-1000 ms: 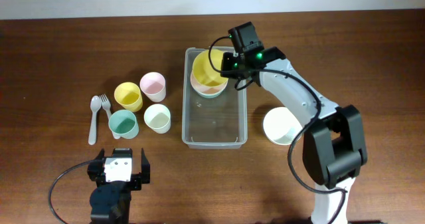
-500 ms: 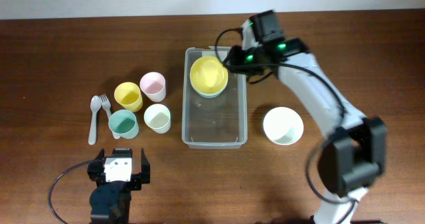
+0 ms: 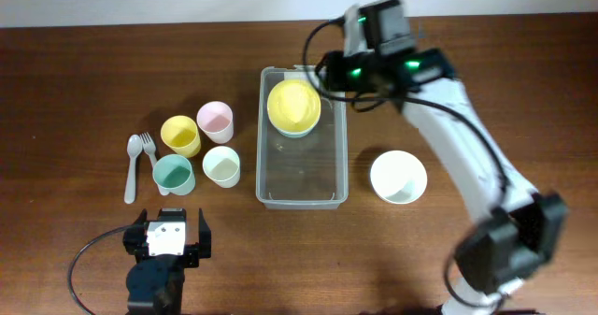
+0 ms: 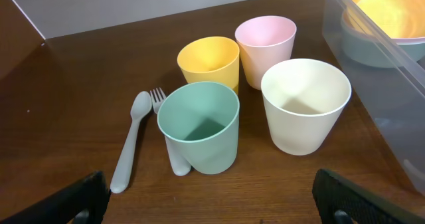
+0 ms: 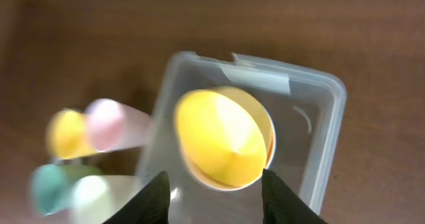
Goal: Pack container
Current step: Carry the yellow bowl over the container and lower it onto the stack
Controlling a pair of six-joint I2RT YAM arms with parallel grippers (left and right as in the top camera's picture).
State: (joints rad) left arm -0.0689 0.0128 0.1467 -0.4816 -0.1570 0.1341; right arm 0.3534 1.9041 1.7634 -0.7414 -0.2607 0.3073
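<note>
The yellow bowl sits at a slant on the bowls below it in the clear container, so the robot's right gripper should take its rim (image 3: 318, 112) and seat it straight.
The clear container (image 3: 301, 179) lies mid-table, long side running front to back. A yellow bowl (image 3: 293, 107) sits nested on other bowls at its far end; it also shows in the right wrist view (image 5: 224, 137) inside the container (image 5: 319, 137). My right gripper (image 3: 329, 72) hangs open and empty above the container's far right corner; its fingers (image 5: 154, 201) frame the bowl from above. My left gripper (image 3: 168, 238) rests open near the front edge; its fingertips (image 4: 80, 197) are apart, facing the cups.
Yellow (image 3: 180, 136), pink (image 3: 215, 121), green (image 3: 173, 175) and cream (image 3: 222, 165) cups stand left of the container, with a grey spoon and fork (image 3: 136, 164) beside them. A white bowl (image 3: 398, 176) sits to the container's right.
My right gripper let go of the yellow bowl, which settled flat in the container's far end. The gripper rose and moved back and to the right. The left arm has not moved.
</note>
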